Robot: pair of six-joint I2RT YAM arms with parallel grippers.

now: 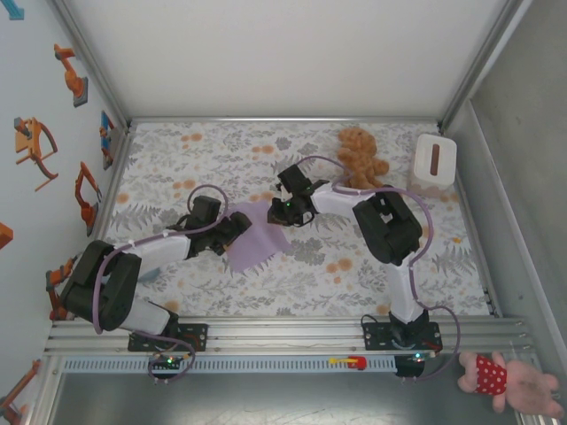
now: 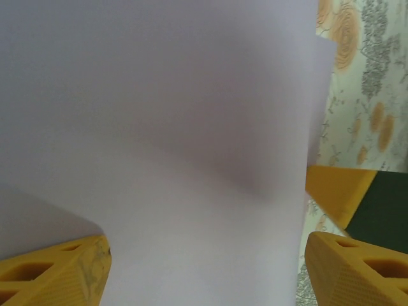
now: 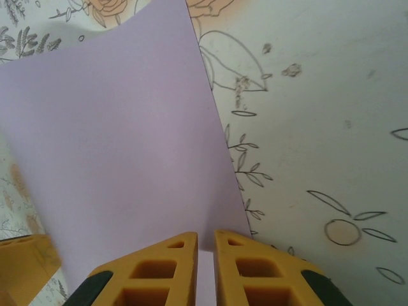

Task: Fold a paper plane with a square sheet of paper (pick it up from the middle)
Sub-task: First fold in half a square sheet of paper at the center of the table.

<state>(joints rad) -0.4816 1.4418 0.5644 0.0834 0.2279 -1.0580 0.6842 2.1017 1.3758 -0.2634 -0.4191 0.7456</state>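
Note:
My left gripper should close around the sheet's middle [image 1: 253, 230] and lift the sheet from there, as my right gripper is pressing on the sheet and pushing it up into a bulge.
The square sheet of paper [image 1: 257, 235] is lavender and lies mid-table on the floral cloth, with one side lifted. In the left wrist view the sheet [image 2: 159, 127] shows a second layer's edge offset at the upper right. My left gripper [image 1: 232, 228] [image 2: 207, 274] is open, its yellow fingers [image 2: 57, 274] far apart on either side of the sheet. My right gripper [image 1: 285, 211] [image 3: 205, 239] is shut on the sheet's near edge [image 3: 115, 140], with lavender showing in the thin slit between its jaws. The paper plane is out of view.
A brown teddy bear [image 1: 359, 155] lies at the back right, beside a white box [image 1: 435, 159]. A pink soft toy [image 1: 505, 381] sits off the table at the front right. Walls close in the left, back and right sides.

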